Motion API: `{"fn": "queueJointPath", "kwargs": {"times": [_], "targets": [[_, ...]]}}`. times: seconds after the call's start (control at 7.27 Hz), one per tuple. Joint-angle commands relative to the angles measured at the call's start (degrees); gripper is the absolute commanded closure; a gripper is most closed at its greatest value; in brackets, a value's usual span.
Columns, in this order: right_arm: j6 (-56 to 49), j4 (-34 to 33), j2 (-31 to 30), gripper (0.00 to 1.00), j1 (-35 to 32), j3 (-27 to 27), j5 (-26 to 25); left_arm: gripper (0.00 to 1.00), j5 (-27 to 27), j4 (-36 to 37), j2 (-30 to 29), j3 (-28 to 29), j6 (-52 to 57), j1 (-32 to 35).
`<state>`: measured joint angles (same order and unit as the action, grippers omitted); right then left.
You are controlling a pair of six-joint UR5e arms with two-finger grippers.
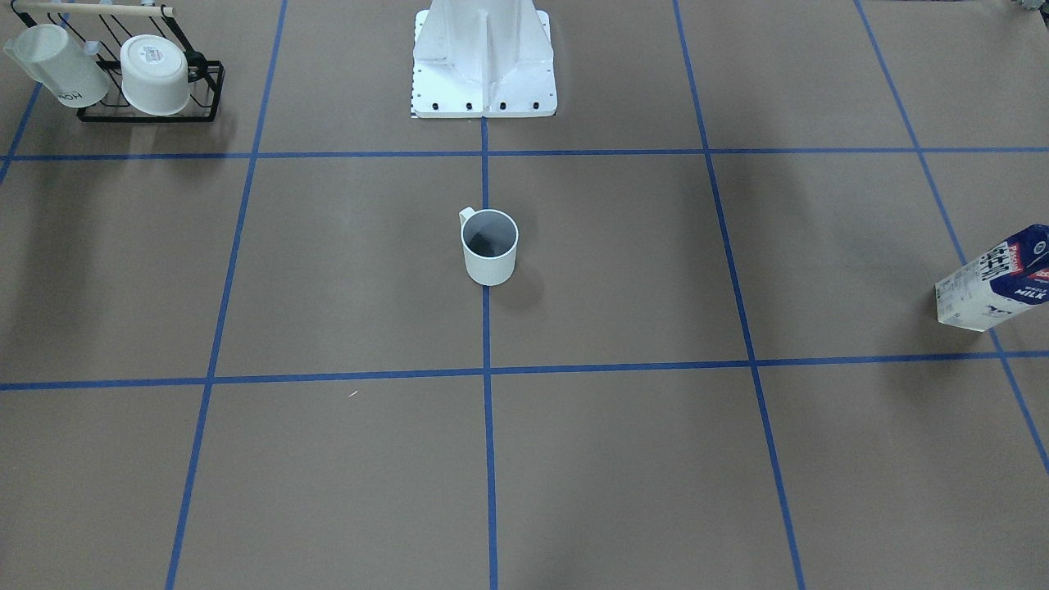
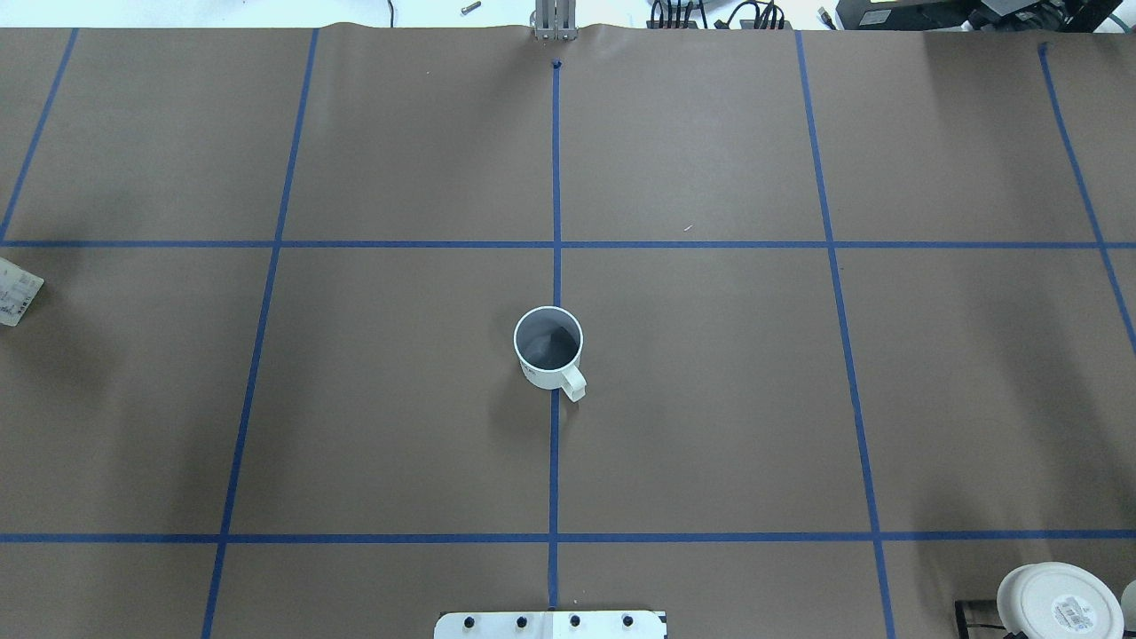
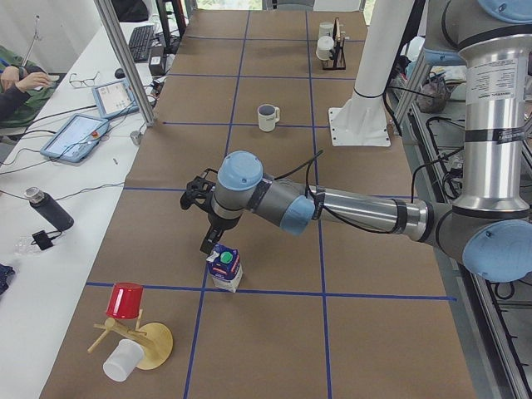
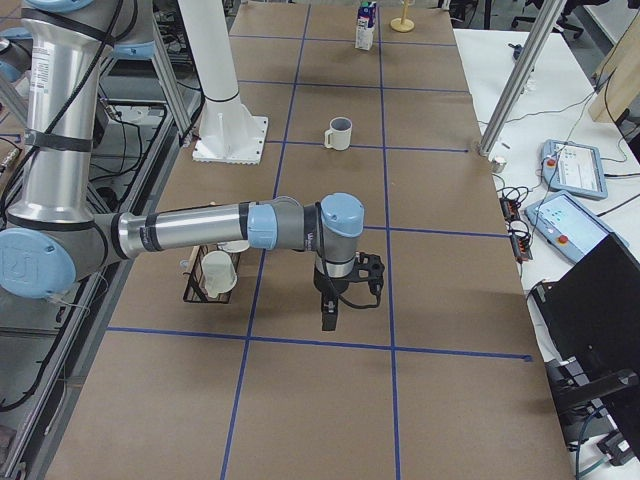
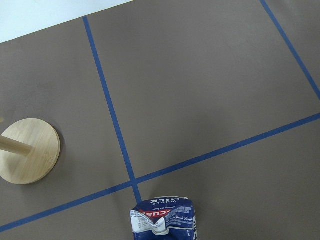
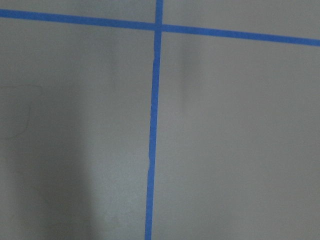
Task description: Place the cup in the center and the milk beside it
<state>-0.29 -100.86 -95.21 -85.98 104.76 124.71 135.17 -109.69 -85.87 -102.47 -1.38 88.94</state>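
Observation:
The milk carton has a dark blue upper part (image 1: 1030, 250) (image 5: 164, 218) above its white lower half. My left gripper closes on that part next.
The plain white cup (image 1: 490, 246) stands upright in the middle of the brown table, on the centre blue tape line (image 2: 554, 461). It also shows in the overhead view (image 2: 548, 346). The milk carton (image 3: 224, 268) stands upright far out at the table's right end, green cap up. It also shows in the front view (image 1: 996, 279) and the left wrist view (image 5: 165, 220). My left gripper (image 3: 208, 243) hangs just above and beside the carton; I cannot tell if it is open. My right gripper (image 4: 328, 318) points down over bare table near the rack; I cannot tell its state.
A black wire rack (image 1: 147, 78) with two other white cups (image 4: 215, 270) stands near my right arm. A wooden stand (image 3: 137, 337) with a red cup and a white cup is beyond the milk; its base shows in the left wrist view (image 5: 27, 150). The robot's white pedestal (image 1: 483, 61) stands behind the cup.

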Motion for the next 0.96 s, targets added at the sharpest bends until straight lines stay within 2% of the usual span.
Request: {"fn": "queueJointPath", "kwargs": {"times": [0.0,0.28,0.69,0.83], "targets": [[-7.23,-1.36,4.07,0.0,-3.04,-5.88,0.53,0.01,0.0,0.0,0.26,-0.1,-0.11,0.09],[-7.26,-1.36,3.19,0.0,-3.23,-5.89,0.71,0.01,-0.35,0.43,-0.69,0.51,-0.2,0.0],[-7.09,-1.19,3.19,0.0,-3.15,-5.8,0.71,0.01,-0.53,-0.79,-2.01,5.77,0.24,-0.17],[-7.09,-1.18,3.19,0.0,-3.14,-5.8,0.71,0.01,-0.61,-3.14,-1.85,7.7,0.24,-1.65]]}}
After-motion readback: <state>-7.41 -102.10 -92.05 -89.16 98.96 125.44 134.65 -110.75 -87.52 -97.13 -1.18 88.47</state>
